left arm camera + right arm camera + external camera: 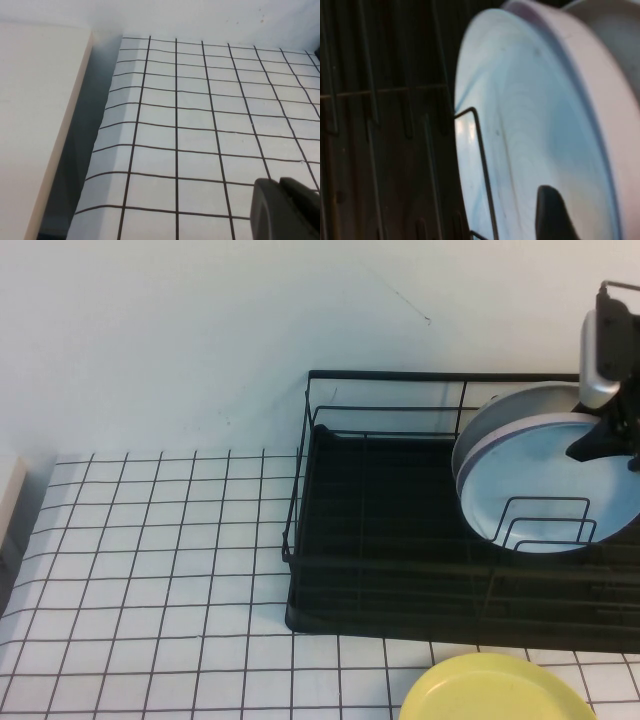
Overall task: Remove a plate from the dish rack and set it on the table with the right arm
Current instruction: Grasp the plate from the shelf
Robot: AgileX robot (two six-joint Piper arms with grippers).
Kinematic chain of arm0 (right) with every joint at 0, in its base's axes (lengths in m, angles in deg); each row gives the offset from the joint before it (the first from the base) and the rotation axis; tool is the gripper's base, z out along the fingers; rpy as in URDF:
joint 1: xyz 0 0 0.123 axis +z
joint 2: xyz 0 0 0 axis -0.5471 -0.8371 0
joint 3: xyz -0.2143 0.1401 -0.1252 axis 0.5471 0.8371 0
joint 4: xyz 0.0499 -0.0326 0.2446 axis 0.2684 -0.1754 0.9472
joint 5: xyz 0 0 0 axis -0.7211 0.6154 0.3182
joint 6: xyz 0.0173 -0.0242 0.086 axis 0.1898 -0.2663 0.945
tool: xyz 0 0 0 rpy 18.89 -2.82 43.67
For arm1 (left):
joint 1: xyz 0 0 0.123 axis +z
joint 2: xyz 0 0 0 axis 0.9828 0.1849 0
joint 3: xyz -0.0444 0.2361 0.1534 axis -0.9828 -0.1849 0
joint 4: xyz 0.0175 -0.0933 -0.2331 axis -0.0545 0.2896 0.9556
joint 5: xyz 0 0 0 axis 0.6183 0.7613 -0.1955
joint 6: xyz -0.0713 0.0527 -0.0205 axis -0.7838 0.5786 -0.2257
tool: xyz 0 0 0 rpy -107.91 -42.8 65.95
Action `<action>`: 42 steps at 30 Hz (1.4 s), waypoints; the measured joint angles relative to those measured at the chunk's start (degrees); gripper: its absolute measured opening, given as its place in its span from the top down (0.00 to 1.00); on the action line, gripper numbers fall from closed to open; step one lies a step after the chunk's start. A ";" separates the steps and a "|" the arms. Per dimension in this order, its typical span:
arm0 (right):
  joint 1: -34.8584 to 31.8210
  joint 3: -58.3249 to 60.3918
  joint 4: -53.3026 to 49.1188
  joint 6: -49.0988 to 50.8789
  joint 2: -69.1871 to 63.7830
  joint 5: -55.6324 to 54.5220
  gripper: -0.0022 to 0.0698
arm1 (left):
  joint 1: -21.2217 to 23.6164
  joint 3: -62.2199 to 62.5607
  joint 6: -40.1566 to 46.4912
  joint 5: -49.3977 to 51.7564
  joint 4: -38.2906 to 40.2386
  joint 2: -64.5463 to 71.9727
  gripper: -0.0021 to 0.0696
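The pale pink plate is tight against the light-blue plate in my right gripper, so I will open it and pinch only the light-blue plate's rim [568, 424].
The light-blue plate [545, 490] stands upright in the black wire dish rack [380, 540] at its right end, held by a wire loop. A pale pink plate [505, 410] stands right behind it. My right gripper [605, 435] is at the blue plate's upper right rim. It is open, with one black finger [551, 215] in front of the plate's face [530, 125] and the other hidden. My left gripper [286, 210] is shut and empty, low over the gridded white table [200, 130], and is out of the high view.
A yellow plate [495, 692] lies on the table [160, 570] in front of the rack. A white wall rises behind the rack. A beige surface [35, 125] runs along the table's left edge.
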 joint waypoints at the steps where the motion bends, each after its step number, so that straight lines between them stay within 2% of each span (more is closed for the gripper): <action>1: 0.17 0.12 0.00 0.00 -0.25 0.00 0.51 | 0.00 0.00 0.00 0.00 0.00 0.00 0.98; 6: 0.46 0.12 -1.88 0.00 -0.04 -0.12 0.55 | 0.00 0.00 0.00 0.00 0.00 0.00 0.98; 13: 0.46 -0.04 -5.61 1.85 2.24 -0.50 0.54 | 0.00 0.00 0.00 0.00 0.00 0.00 0.98; 21: 0.46 -3.34 -6.92 8.30 7.36 0.19 0.28 | 0.00 0.00 0.00 0.00 0.00 0.00 0.98; 25: 0.46 -3.63 -6.92 8.54 9.09 4.66 0.24 | 0.00 0.00 0.00 0.00 0.00 0.00 0.98; 29: 0.46 -3.63 -6.92 8.54 9.11 8.17 0.25 | 0.00 0.00 0.00 0.00 0.00 0.00 0.98; 36: 0.50 -3.63 -5.58 8.40 6.24 8.54 0.34 | 0.00 0.00 0.00 0.00 0.00 0.00 0.98; 42: 0.96 -3.63 -5.48 7.35 2.90 8.54 0.37 | 0.00 0.00 0.00 0.00 0.00 0.00 0.98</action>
